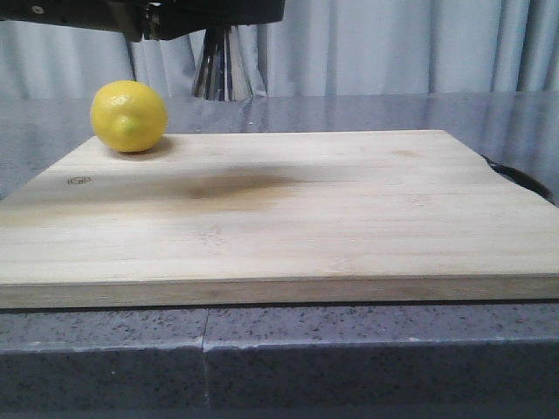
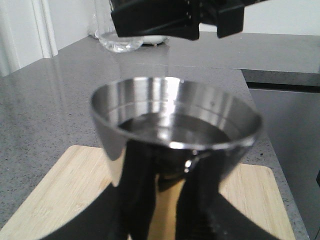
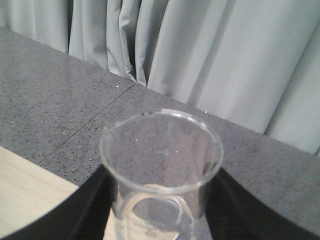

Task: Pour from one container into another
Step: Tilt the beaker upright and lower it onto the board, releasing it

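Note:
I will release the clear glass beaker, now held upright, with my right gripper on the cutting board's far corner (image 1: 410, 152) near the black loop.
My left gripper (image 2: 165, 167) is shut on the steel jigger (image 2: 175, 125), its fingers (image 2: 137, 185) clamped around the narrow waist. The jigger stands upright in the air, and a liquid surface shows inside its upper cup. In the front view only its lower cone (image 1: 218, 65) hangs below black gripper parts at the top edge. My right gripper (image 3: 162, 200) is shut on the clear glass beaker (image 3: 161, 165), which is upright and looks empty, with faint markings low on its wall. The black body (image 2: 175, 20) of the right arm hangs just above and beyond the jigger's rim.
A wooden cutting board (image 1: 288, 218) covers most of the grey counter (image 1: 349, 349). A yellow lemon (image 1: 128, 116) rests on the board's far left corner. A black loop (image 1: 520, 179) lies by the board's right edge. Grey curtains (image 3: 225, 60) hang behind.

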Motion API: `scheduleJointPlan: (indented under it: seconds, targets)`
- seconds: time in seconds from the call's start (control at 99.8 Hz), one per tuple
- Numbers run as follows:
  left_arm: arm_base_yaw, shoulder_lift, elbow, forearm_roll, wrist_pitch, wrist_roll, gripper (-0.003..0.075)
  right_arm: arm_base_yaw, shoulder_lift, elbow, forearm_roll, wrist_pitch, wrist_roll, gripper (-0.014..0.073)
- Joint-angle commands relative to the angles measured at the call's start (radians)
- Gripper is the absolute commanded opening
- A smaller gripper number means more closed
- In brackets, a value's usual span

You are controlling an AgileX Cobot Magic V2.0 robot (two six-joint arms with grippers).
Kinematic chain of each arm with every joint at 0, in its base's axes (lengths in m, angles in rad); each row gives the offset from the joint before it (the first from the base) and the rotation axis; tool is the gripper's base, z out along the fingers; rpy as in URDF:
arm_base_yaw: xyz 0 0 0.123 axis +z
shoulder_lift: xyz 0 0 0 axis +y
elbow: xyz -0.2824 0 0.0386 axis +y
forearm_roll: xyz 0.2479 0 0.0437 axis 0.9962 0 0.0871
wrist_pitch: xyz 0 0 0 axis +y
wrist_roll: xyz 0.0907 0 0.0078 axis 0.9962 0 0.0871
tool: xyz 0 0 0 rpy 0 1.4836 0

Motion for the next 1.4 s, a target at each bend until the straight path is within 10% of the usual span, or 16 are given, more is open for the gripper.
scheduleJointPlan:
  seconds: [0.0, 0.531, 1.393]
  targets:
    - [-0.007, -0.045, -0.027, -0.092, 0.098, -0.008, 0.0190, -0.061, -0.032, 0.038, 0.008, -0.222, 0.028, 0.0269]
    - [-0.007, -0.045, -0.027, -0.092, 0.098, -0.008, 0.0190, -0.220, 0.188, 0.191, -0.009, -0.702, 0.026, 0.0269]
    - [-0.007, -0.045, -0.027, -0.092, 0.098, -0.008, 0.0190, -0.218, 0.444, 0.191, -0.050, -0.871, -0.180, 0.0269]
